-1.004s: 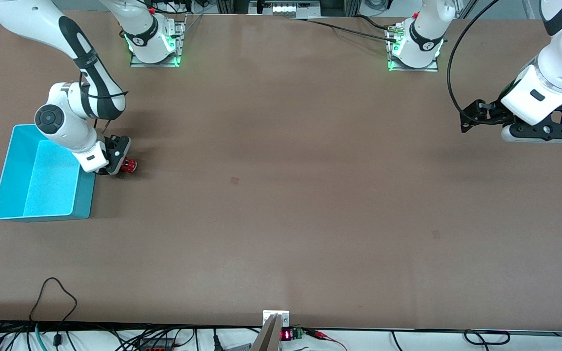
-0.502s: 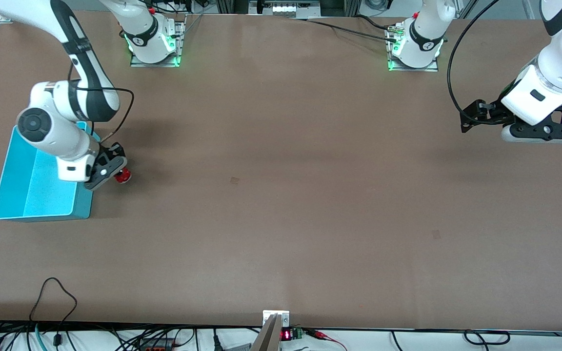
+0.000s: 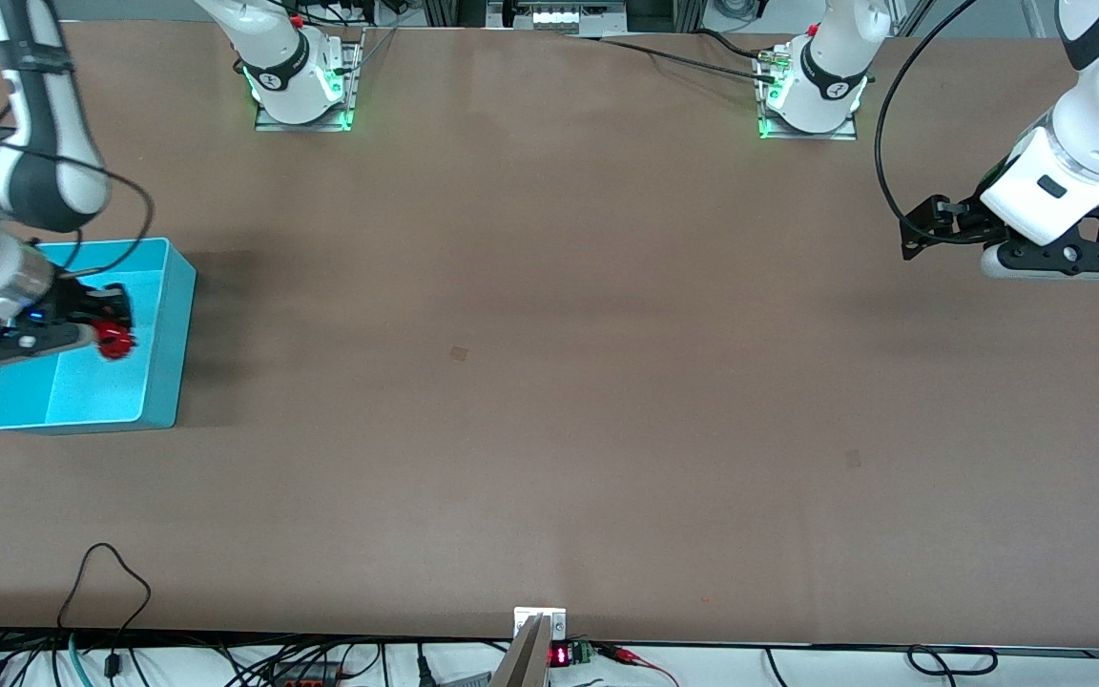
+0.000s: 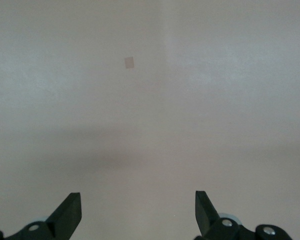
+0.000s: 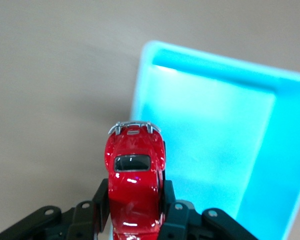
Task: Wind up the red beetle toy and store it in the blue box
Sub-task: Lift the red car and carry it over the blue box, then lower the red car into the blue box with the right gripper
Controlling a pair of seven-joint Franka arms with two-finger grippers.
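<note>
Next, my right gripper sets the red beetle toy down midway (image 3: 114, 315) (image 5: 182, 190) between the blue box's long sides, on the bottom of the box. The beetle toy is now in the air over the box.
My right gripper (image 3: 106, 334) is shut on the red beetle toy (image 3: 114, 340) and holds it in the air over the blue box (image 3: 168, 324), which stands at the right arm's end of the table. In the right wrist view the glossy red car (image 5: 135, 175) sits between the black fingers (image 5: 101, 197), its silvery bumper pointing away from the wrist, over the box's wall (image 5: 140, 85). My left gripper (image 3: 922, 229) hangs open and empty above bare table at the left arm's end and waits; its fingertips (image 4: 70, 210) stand wide apart.
The brown table (image 3: 549, 382) carries a small darker patch (image 3: 458, 353) near the middle and another (image 3: 853, 459) nearer the front camera. Cables and a small red display (image 3: 559, 655) lie along the table's front edge.
My right gripper has lifted the red beetle toy from the table beside the box and carried it over the box's inside. The left arm has not moved.
</note>
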